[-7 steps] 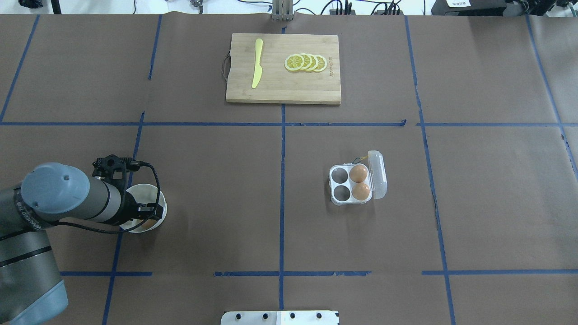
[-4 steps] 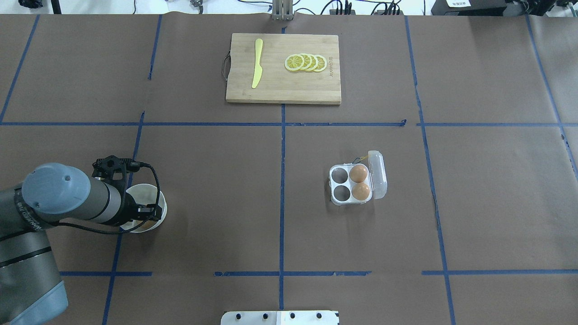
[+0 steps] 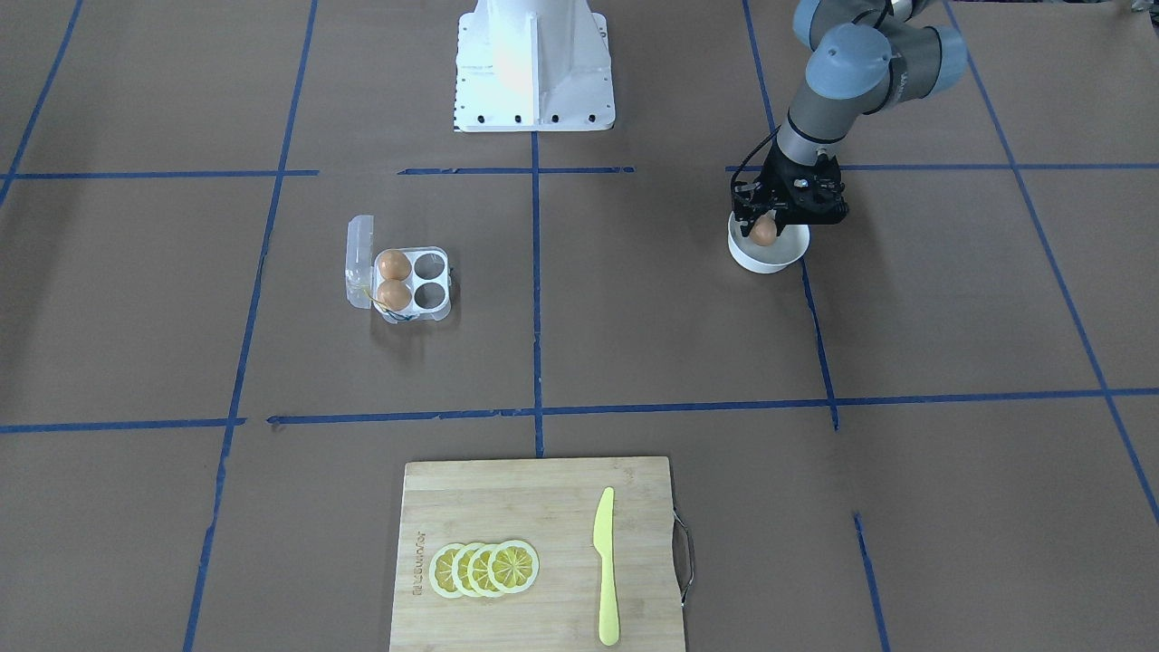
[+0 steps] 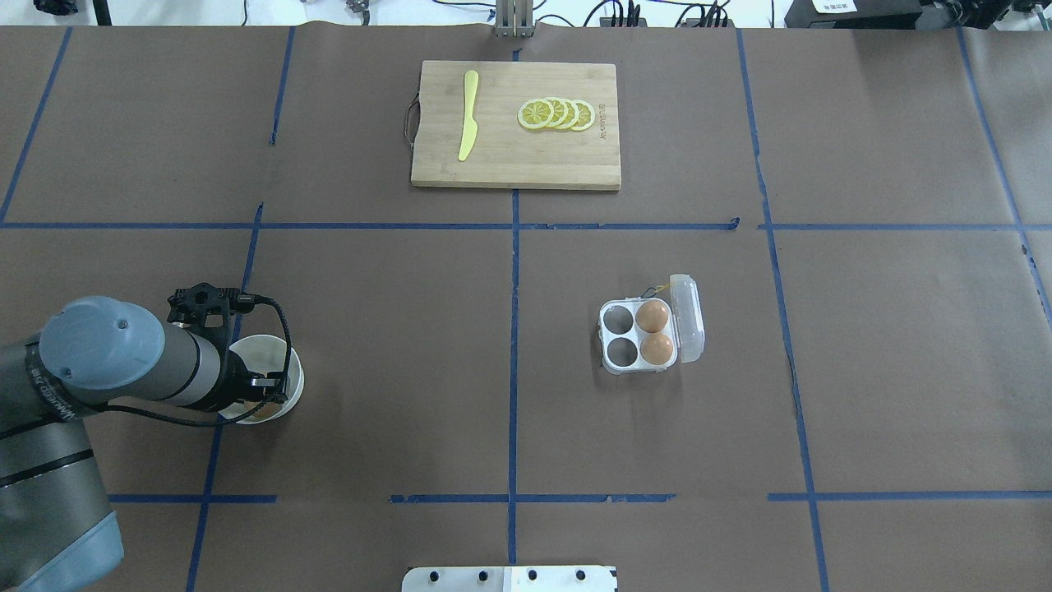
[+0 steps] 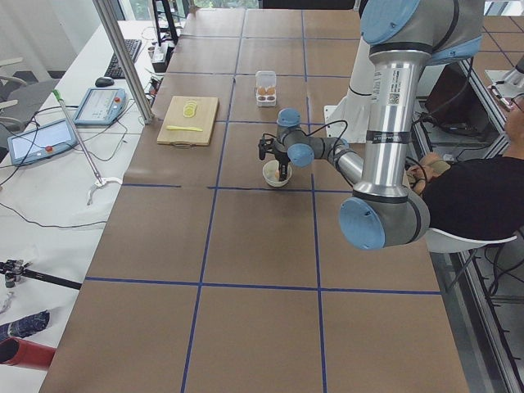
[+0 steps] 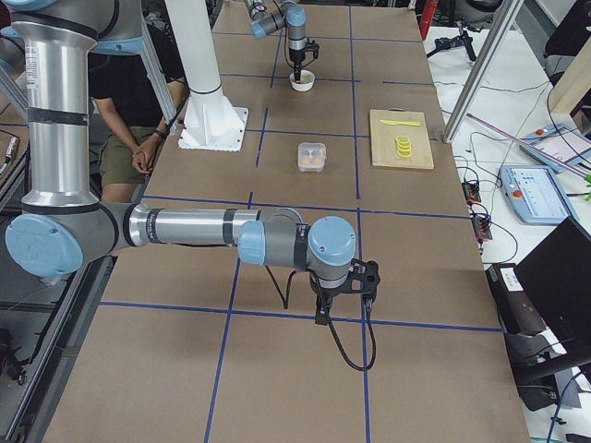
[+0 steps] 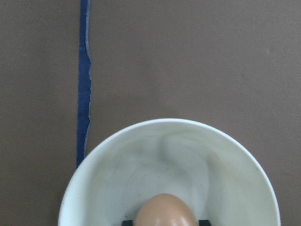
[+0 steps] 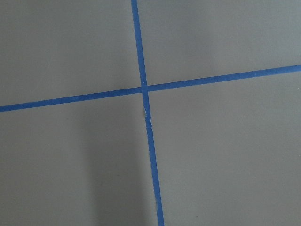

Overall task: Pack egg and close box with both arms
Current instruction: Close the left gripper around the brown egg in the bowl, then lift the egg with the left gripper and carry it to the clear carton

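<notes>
The robot's left gripper needs to release the orange-brown egg in the box's empty cell nearer the white pedestal base (image 3: 429, 263).
My left gripper (image 3: 765, 228) is over the white bowl (image 3: 770, 263) and shut on an orange-brown egg (image 3: 763, 232), held just above the bowl's floor. The left wrist view shows that egg (image 7: 166, 210) at the bottom edge, black fingertips on both sides, inside the bowl (image 7: 117, 141). The clear four-cell box (image 4: 618, 335) sits right of centre with its lid (image 4: 689, 316) open to the right. Two eggs (image 4: 653, 315) (image 4: 657, 348) fill its right cells; the left two cells are empty. My right gripper (image 6: 343, 288) hangs over bare table far from the box; I cannot tell whether it is open.
A wooden cutting board (image 4: 516, 156) with a yellow knife (image 4: 468, 115) and lemon slices (image 4: 557, 113) lies at the far middle. The white pedestal base (image 3: 534, 63) stands at the robot's side. Blue tape lines cross the brown table cover.
My left gripper with the egg has stayed in place over the bowl. The box and its eggs have not moved.
</notes>
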You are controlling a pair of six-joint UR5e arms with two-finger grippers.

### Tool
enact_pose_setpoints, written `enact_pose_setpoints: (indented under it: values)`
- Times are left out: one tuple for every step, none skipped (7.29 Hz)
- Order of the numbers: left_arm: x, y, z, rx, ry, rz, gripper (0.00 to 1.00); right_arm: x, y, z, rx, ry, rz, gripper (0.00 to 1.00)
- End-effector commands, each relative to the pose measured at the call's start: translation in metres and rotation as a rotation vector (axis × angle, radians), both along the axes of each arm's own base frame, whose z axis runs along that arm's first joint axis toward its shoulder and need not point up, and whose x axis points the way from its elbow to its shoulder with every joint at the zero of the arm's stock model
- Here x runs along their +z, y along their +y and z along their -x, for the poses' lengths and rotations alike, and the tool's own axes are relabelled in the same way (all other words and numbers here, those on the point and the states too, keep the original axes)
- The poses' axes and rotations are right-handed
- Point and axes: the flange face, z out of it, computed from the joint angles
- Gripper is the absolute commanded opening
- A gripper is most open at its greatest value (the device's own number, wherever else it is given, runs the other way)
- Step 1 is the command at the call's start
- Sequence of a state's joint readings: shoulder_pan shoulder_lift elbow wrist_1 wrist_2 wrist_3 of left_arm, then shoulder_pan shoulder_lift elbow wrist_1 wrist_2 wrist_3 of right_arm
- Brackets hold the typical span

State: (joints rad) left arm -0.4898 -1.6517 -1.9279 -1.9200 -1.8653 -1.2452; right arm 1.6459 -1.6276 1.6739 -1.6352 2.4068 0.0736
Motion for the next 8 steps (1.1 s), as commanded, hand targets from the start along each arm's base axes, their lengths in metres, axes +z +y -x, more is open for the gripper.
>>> enact_pose_setpoints:
  values:
    - [-0.017, -0.002, 0.013, -0.017, 0.008, -0.002, 0.00, -0.001, 0.000, 0.000, 0.000, 0.000, -0.001, 1.00]
    - [-0.031, -0.011, 0.031, -0.051, -0.005, 0.006, 0.00, -0.009, -0.001, 0.000, 0.000, 0.004, -0.019, 1.00]
    - [-0.052, -0.021, 0.053, -0.096, 0.009, 0.004, 0.00, -0.012, 0.000, 0.000, -0.001, 0.008, -0.026, 1.00]
    - [-0.077, -0.027, 0.051, -0.122, 0.054, -0.003, 0.00, -0.005, 0.009, 0.000, -0.002, 0.005, -0.011, 1.00]
    - [-0.134, -0.038, 0.034, -0.124, 0.150, -0.052, 0.00, -0.004, 0.010, 0.000, -0.002, 0.007, -0.012, 1.00]
    - [-0.193, -0.049, 0.009, -0.148, 0.249, -0.050, 0.00, 0.001, 0.010, 0.001, -0.001, 0.003, -0.019, 1.00]
    - [-0.246, -0.069, -0.025, -0.148, 0.360, -0.091, 0.00, 0.000, 0.009, 0.001, -0.001, 0.002, -0.022, 1.00]
    - [-0.252, -0.076, -0.053, -0.130, 0.489, -0.148, 0.00, -0.006, 0.006, 0.000, 0.002, 0.004, -0.031, 1.00]
